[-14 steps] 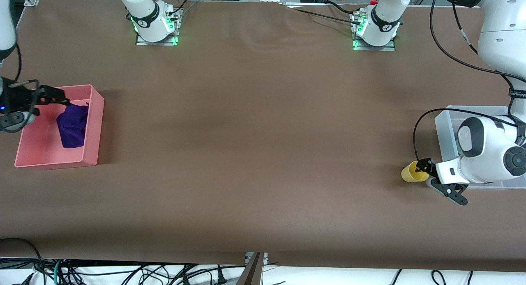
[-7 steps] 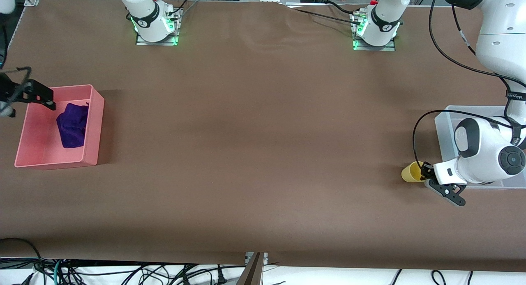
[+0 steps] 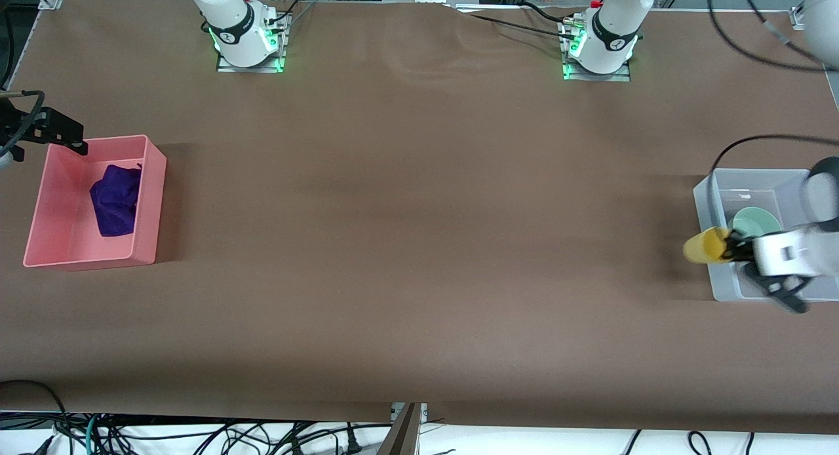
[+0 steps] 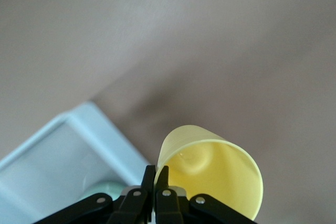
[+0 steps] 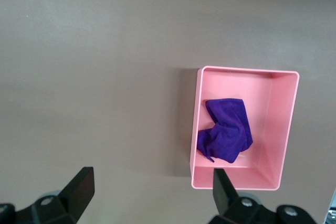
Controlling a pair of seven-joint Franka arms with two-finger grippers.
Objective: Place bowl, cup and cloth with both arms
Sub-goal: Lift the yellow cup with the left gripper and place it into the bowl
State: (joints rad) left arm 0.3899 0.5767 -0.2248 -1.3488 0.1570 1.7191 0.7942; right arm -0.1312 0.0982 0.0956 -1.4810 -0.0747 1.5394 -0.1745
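Observation:
Next, my left gripper lets go of the yellow cup so that it rests inside the mint-green bowl (image 3: 760, 222) (image 4: 108, 191) in the clear bin.
The yellow cup (image 3: 704, 246) hangs tipped on its side over the table beside the clear bin's wall (image 3: 706, 199). My left gripper (image 3: 726, 248) is shut on its rim, one finger inside and one outside, as the left wrist view shows at the gripper (image 4: 156, 174) and cup (image 4: 210, 163). The mint-green bowl (image 3: 755, 221) lies in the clear bin; its edge (image 4: 102, 188) shows beside the fingers. The purple cloth (image 3: 117, 199) lies crumpled in the pink bin (image 3: 147, 199). My right gripper (image 3: 47, 147) hangs open and holds nothing over the table by that bin's corner; cloth (image 5: 227, 129) shows below it (image 5: 152, 182).
The clear bin (image 4: 86, 116) stands at the left arm's end of the table, the pink bin (image 5: 239, 70) at the right arm's end. Both arm bases (image 3: 248, 39) (image 3: 600, 48) stand along the table's edge farthest from the front camera. Bare brown table lies between the bins.
My left gripper shut on the cup's rim, lifted it off the table and carried it toward the clear bin. My right gripper drew up and away from the pink bin, the cloth staying inside.

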